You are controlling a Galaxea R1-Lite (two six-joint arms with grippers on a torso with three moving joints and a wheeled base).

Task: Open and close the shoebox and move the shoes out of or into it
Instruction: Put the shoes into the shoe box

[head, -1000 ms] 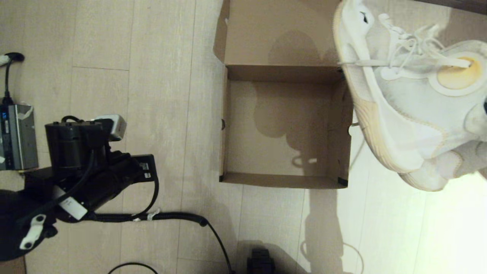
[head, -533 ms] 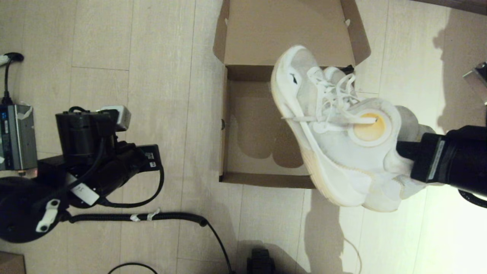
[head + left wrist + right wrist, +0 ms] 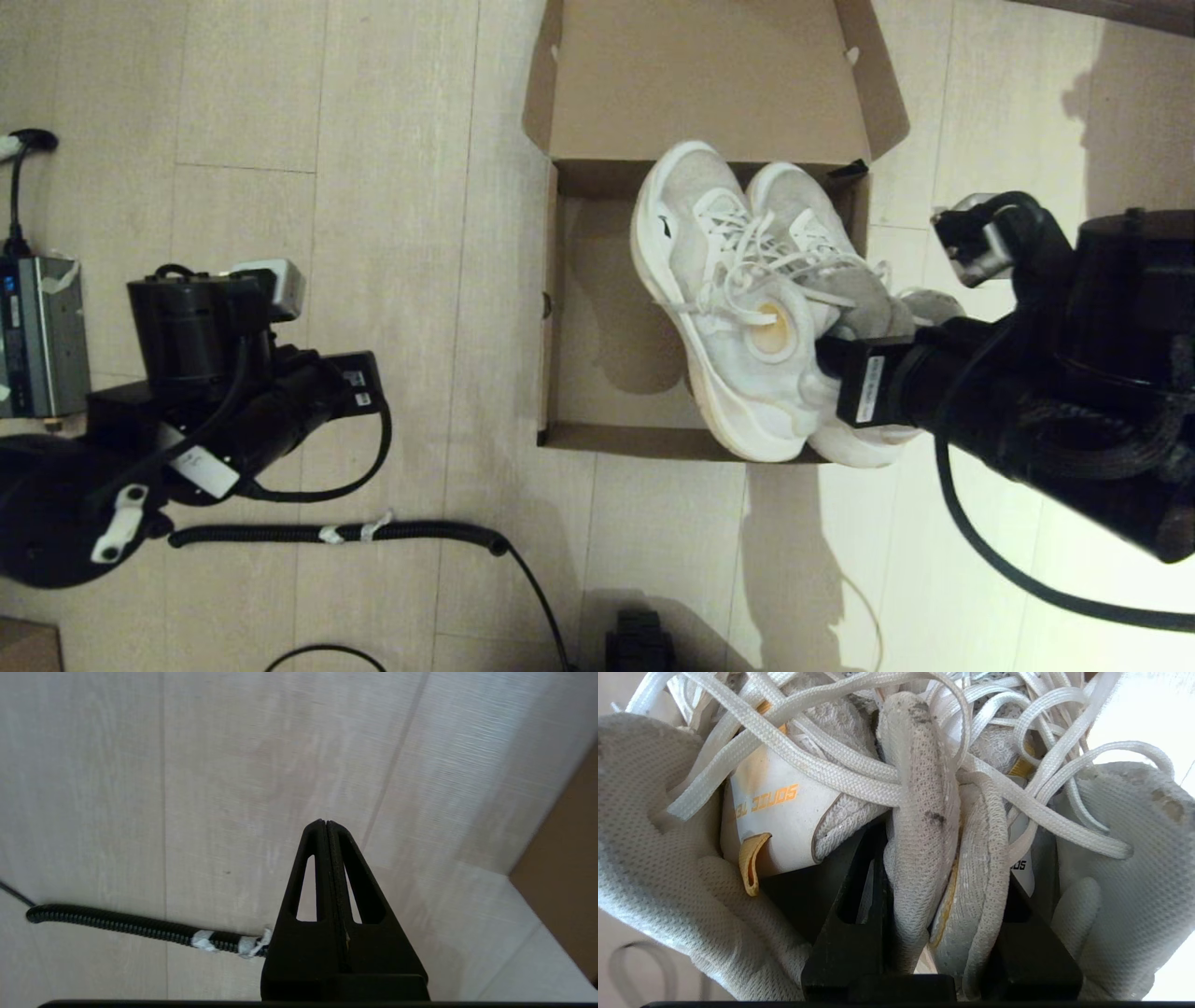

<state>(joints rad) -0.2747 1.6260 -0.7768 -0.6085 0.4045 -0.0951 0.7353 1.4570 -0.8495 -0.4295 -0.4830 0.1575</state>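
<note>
I need to use my right gripper to set both shoes down in the middle of the brown shoebox's bottom [image 3: 694, 323], with their toes toward the lid.
The brown shoebox [image 3: 607, 373] lies open on the floor, its flap lid [image 3: 709, 79] folded back on the far side. Both white and grey shoes [image 3: 738, 299] hang side by side over the box's right half, toes toward the lid, heels past the near right corner. My right gripper [image 3: 826, 359] is shut on the shoes, pinching their two inner collars [image 3: 943, 858] together between its black fingers [image 3: 852, 924]. Laces [image 3: 840, 772] tangle above the collars. My left gripper [image 3: 325, 823] is shut on nothing, over bare floor left of the box.
A black corrugated cable [image 3: 411, 534] runs across the floor near the box's left front. A grey device [image 3: 42, 336] sits at the far left edge. A small dark object [image 3: 639, 644] lies at the bottom centre. Bright light falls on the floor at the lower right.
My right arm has carried the shoes down and leftward from close to the camera to just over the box's right half. The left arm has barely shifted.
</note>
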